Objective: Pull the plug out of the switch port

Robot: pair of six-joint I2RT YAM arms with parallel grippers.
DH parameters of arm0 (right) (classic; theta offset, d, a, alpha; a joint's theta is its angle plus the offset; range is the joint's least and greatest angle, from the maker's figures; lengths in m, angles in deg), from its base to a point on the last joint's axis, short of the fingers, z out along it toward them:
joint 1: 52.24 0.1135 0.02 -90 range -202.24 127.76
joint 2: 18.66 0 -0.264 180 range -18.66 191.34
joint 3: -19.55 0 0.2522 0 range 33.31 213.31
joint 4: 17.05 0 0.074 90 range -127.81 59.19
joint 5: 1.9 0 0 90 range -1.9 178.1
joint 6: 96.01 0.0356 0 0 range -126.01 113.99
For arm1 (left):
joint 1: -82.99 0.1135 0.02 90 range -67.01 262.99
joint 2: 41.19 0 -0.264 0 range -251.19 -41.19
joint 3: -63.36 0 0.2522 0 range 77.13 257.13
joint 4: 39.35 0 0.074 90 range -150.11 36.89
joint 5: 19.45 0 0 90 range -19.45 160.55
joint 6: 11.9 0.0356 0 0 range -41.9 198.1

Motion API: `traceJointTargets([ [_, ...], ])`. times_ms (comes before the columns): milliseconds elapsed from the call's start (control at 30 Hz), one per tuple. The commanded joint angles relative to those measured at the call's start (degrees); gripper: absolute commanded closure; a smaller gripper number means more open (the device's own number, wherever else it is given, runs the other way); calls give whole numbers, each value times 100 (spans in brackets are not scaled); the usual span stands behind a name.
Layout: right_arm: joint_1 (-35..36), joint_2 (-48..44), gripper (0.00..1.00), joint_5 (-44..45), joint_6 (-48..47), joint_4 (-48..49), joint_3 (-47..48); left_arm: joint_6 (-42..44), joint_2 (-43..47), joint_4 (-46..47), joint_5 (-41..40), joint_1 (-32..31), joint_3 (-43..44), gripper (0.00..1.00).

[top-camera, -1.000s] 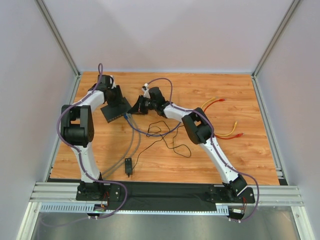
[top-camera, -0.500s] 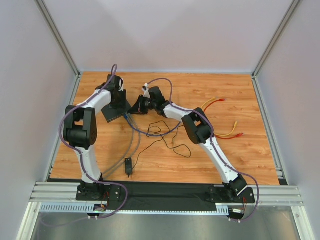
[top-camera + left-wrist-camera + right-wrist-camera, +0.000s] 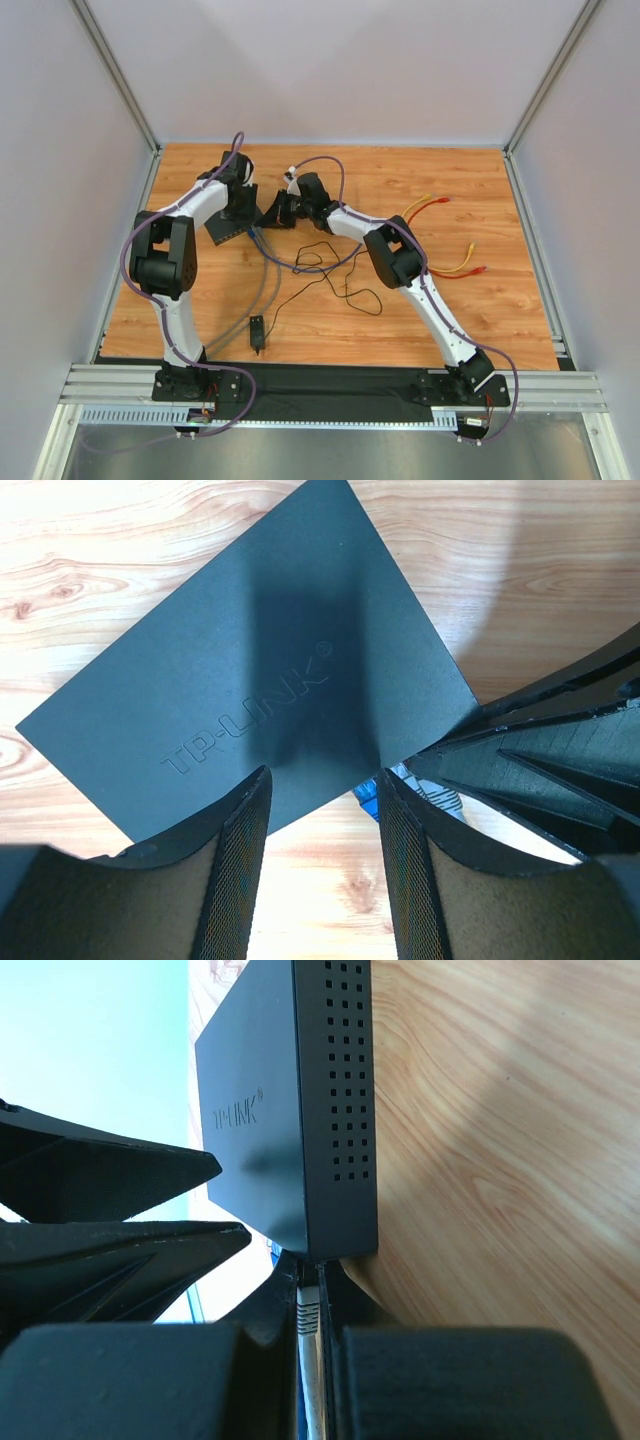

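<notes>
The grey plug, still in a port of the switch, will be put down by my right gripper on the wood (image 3: pixel 343 232) just behind the tangled thin black wire.
The switch (image 3: pixel 224 226) is a flat black TP-LINK box lying at the back left of the wooden table. In the right wrist view its vented side (image 3: pixel 335 1110) faces me. A pale grey plug (image 3: pixel 308 1310) sits in a port at its near corner, and my right gripper (image 3: pixel 310 1285) is shut on that plug. My left gripper (image 3: pixel 322 790) hovers over the switch's lid (image 3: pixel 250 660) near the port edge. It is open, with nothing between its fingers (image 3: pixel 240 860). A blue plug (image 3: pixel 368 795) shows beside the right finger.
A small black adapter block (image 3: pixel 258 332) on a thin black wire (image 3: pixel 330 275) lies near the front. Grey cables (image 3: pixel 262 290) run from the switch toward the front edge. Orange and yellow cables (image 3: pixel 440 206) lie at the right. Both grippers crowd the same corner of the switch.
My left arm has swung to the right, bringing its gripper over the switch and closer to the right gripper. The right arm and the switch have not moved.
</notes>
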Motion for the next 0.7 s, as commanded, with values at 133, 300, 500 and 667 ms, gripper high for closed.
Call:
traceJointTargets([
  [133, -26, 174, 100, 74, 65, -182, 145, 199, 150, 30, 85, -46, 76, 45],
  [300, -26, 191, 100, 82, 65, -191, 162, 208, 256, -5, 32, -55, 41, 44],
  [500, -26, 200, 100, 82, 92, -147, 145, 208, 71, -75, -274, -125, 58, 43],
  [667, -26, 209, 100, 56, 135, -86, 127, 164, 97, -66, -275, -152, 50, 43],
])
